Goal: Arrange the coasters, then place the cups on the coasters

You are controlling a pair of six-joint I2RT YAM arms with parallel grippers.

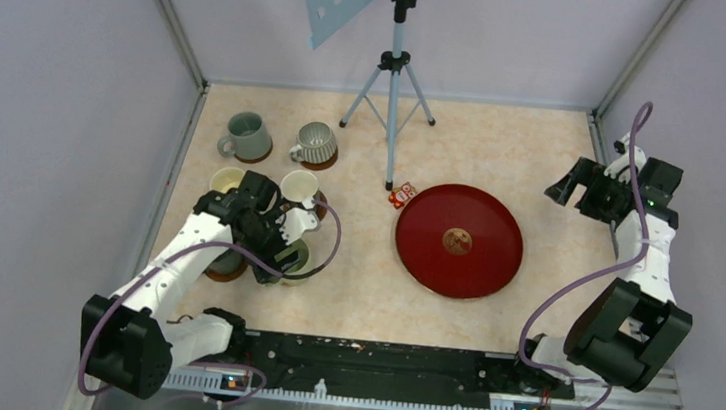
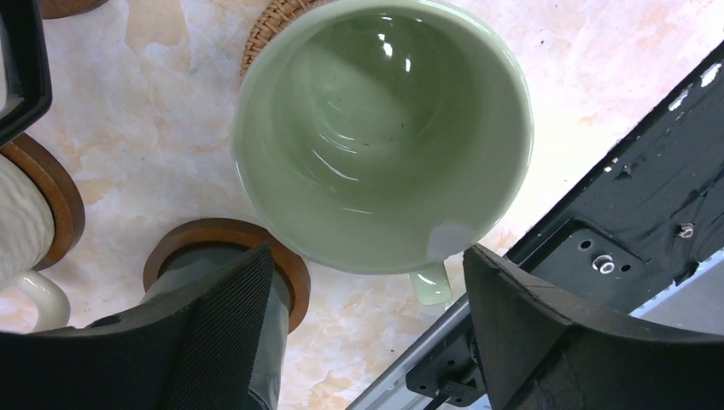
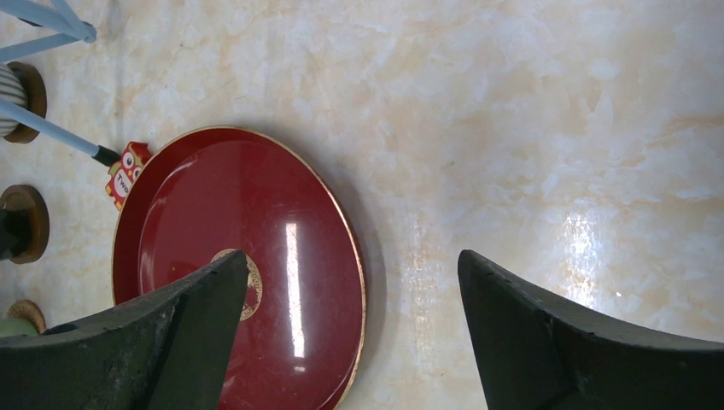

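Next, my left gripper takes the cup's slanted handle (image 2: 432,285), straightens it and pushes the pale green cup gently over the woven coaster, because the coaster peeks out past the cup.
The pale green cup (image 2: 384,128) fills the left wrist view, standing on a woven coaster (image 2: 265,24). My left gripper (image 2: 367,256) hangs open above it, one finger on each side of the cup's handle (image 2: 429,286), touching nothing. Beside it a dark teal cup (image 2: 183,272) stands on a wooden coaster (image 2: 289,272), and a white cup (image 2: 17,226) on another. From above, my left gripper (image 1: 271,226) sits among the cups (image 1: 245,136) at the left, each on a coaster. My right gripper (image 1: 581,191) is open and holds nothing at the far right.
A large red round tray (image 1: 459,241) lies mid-table, with a small owl figure (image 1: 402,196) at its far-left rim. A tripod (image 1: 392,77) stands at the back. The black base rail (image 2: 632,231) runs close to the pale green cup.
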